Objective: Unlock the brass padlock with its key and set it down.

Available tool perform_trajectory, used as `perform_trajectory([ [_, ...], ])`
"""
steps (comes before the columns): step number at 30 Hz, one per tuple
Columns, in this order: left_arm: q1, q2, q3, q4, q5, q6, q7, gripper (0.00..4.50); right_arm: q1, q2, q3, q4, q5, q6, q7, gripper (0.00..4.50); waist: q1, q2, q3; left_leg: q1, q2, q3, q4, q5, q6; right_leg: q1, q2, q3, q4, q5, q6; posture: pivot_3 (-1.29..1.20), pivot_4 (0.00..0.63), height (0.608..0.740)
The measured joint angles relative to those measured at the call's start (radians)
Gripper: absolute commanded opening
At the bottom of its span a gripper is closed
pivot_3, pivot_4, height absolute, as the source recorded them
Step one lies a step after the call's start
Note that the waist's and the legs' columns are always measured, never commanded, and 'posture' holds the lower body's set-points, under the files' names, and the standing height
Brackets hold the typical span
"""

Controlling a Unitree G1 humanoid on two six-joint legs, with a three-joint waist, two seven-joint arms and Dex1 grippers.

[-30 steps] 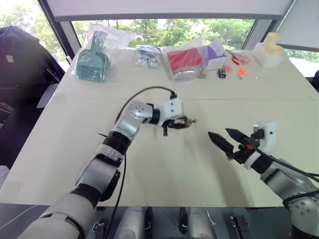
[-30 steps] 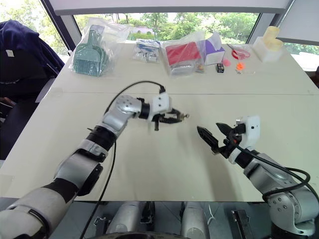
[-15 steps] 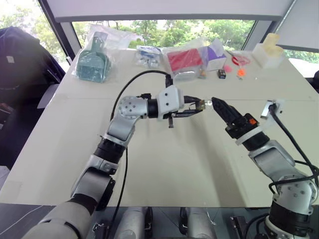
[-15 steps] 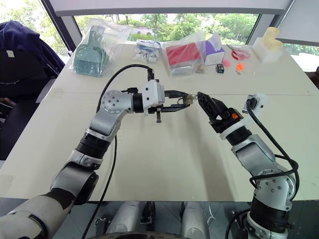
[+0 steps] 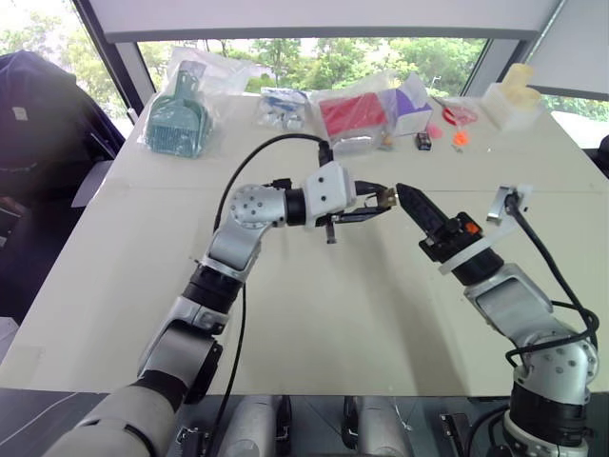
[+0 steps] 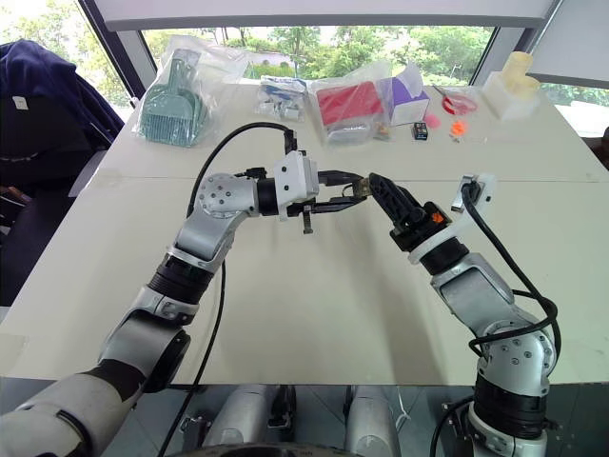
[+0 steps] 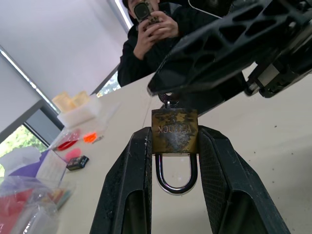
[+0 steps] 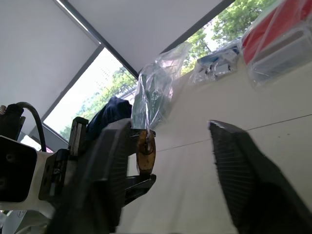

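Observation:
My right gripper will take the padlock's body (image 7: 174, 130) first, because the padlock's shackle points back between my left gripper's fingers, and this will free my left gripper for the shackle.
My left gripper (image 7: 174, 131) is shut on the brass padlock (image 7: 174, 130), pinching its body between both fingers with the silvery shackle hanging back toward the wrist. It holds the lock level above the middle of the table (image 5: 333, 305). A small silver key (image 7: 167, 100) sticks out of the lock's far end. My right gripper (image 5: 402, 193) points at that end from the right, its tips right at the key. In the right wrist view its fingers (image 8: 234, 161) stand apart, with the padlock (image 8: 145, 155) edge-on beside one finger and not pinched.
Along the table's far edge lie a bagged green scoop (image 5: 178, 119), a bagged red box (image 5: 357, 116), a purple box (image 5: 411, 103), a small black box (image 5: 423, 141) and a white container (image 5: 514, 100). A person holding a phone (image 7: 146, 12) sits beyond the table.
Both arms have risen. My left gripper lifted the padlock and turned it level to the right. My right gripper swung up and in to the key, rolled, and its fingers narrowed.

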Motion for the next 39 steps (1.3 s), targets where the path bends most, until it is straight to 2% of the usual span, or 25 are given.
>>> perform_trajectory([
  [2, 0.0, -0.003, -0.002, 0.0, 0.0, 0.0, 0.003, 0.76, -0.003, 0.001, 0.012, 0.0, 0.014, -0.01, 0.0, 0.04, 0.0, 0.0, 0.0, 0.0, 0.0, 0.0, 0.0, 0.0, 0.0, 0.0, 0.0, 0.0, 0.0, 0.0, 0.0, 0.0, 0.15, 0.735],
  [9, 0.001, 0.0, -0.014, 0.001, 0.018, -0.041, 0.032, 0.76, 0.0, 0.008, 0.032, -0.002, 0.024, -0.043, -0.008, 0.04, 0.001, 0.0, 0.0, 0.0, 0.0, 0.0, 0.0, 0.0, 0.0, 0.0, 0.0, 0.0, 0.0, 0.0, 0.0, 0.0, 0.15, 0.735],
  [13, 0.001, 0.003, -0.028, 0.038, 0.104, -0.182, 0.116, 0.76, 0.0, 0.053, 0.043, 0.003, 0.023, -0.079, -0.034, 0.04, 0.001, 0.0, 0.0, 0.0, 0.0, 0.0, 0.0, 0.0, 0.0, 0.0, 0.0, 0.0, 0.0, 0.0, 0.0, 0.0, 0.15, 0.735],
  [19, 0.0, 0.016, -0.054, 0.141, 0.308, -0.445, 0.345, 0.76, -0.021, 0.168, 0.059, 0.028, 0.054, -0.144, -0.12, 0.04, 0.0, 0.0, 0.0, 0.0, 0.0, 0.0, 0.0, 0.0, 0.0, 0.0, 0.0, 0.0, 0.0, 0.002, 0.003, 0.0, 0.15, 0.735],
  [26, -0.026, 0.034, -0.061, 0.203, 0.453, -0.577, 0.519, 0.76, -0.055, 0.223, 0.064, 0.044, 0.105, -0.185, -0.177, 0.04, 0.0, 0.0, 0.0, 0.0, 0.0, 0.0, 0.0, 0.0, 0.0, 0.0, 0.0, 0.0, 0.0, 0.002, 0.003, 0.0, 0.15, 0.735],
  [32, -0.061, 0.036, -0.083, 0.259, 0.502, -0.609, 0.582, 0.76, -0.063, 0.223, 0.062, 0.061, 0.122, -0.206, -0.196, 0.04, 0.0, 0.0, 0.0, 0.0, 0.0, 0.001, 0.0, 0.0, 0.0, 0.0, 0.0, 0.0, 0.0, 0.002, 0.003, 0.0, 0.15, 0.735],
  [35, -0.075, 0.023, -0.086, 0.274, 0.396, -0.582, 0.479, 0.76, -0.052, 0.16, 0.061, 0.059, 0.085, -0.205, -0.147, 0.91, 0.0, 0.0, 0.0, 0.0, 0.0, 0.001, 0.0, 0.0, 0.001, 0.0, 0.0, 0.0, -0.001, 0.001, 0.002, 0.0, 0.15, 0.735],
  [36, -0.076, 0.023, -0.086, 0.277, 0.356, -0.569, 0.436, 0.76, -0.041, 0.142, 0.056, 0.059, 0.076, -0.205, -0.121, 1.47, -0.002, 0.0, 0.0, 0.0, 0.0, 0.001, 0.0, 0.0, 0.001, 0.0, 0.0, 0.0, -0.001, 0.001, 0.002, 0.0, 0.15, 0.735],
  [37, -0.079, 0.024, -0.086, 0.282, 0.322, -0.553, 0.395, 0.76, -0.035, 0.133, 0.047, 0.06, 0.076, -0.206, -0.1, 1.85, -0.003, 0.001, 0.0, 0.0, 0.001, 0.001, 0.0, 0.0, 0.001, 0.0, 0.0, 0.0, -0.001, 0.001, 0.002, 0.0, 0.15, 0.735],
  [38, -0.086, 0.024, -0.086, 0.291, 0.285, -0.53, 0.35, 0.76, -0.034, 0.123, 0.03, 0.06, 0.09, -0.209, -0.075, 2.53, -0.003, 0.001, 0.0, 0.0, 0.001, 0.001, 0.0, 0.0, 0.001, -0.001, 0.0, 0.0, 0.0, 0.001, 0.003, 0.0, 0.15, 0.735],
  [39, -0.096, 0.024, -0.086, 0.299, 0.258, -0.511, 0.317, 0.76, -0.036, 0.107, 0.015, 0.056, 0.105, -0.21, -0.051, 2.91, -0.003, 0.001, 0.0, 0.0, 0.001, 0.001, 0.0, 0.0, 0.001, -0.001, 0.0, 0.0, 0.0, 0.001, 0.003, 0.0, 0.15, 0.735],
])
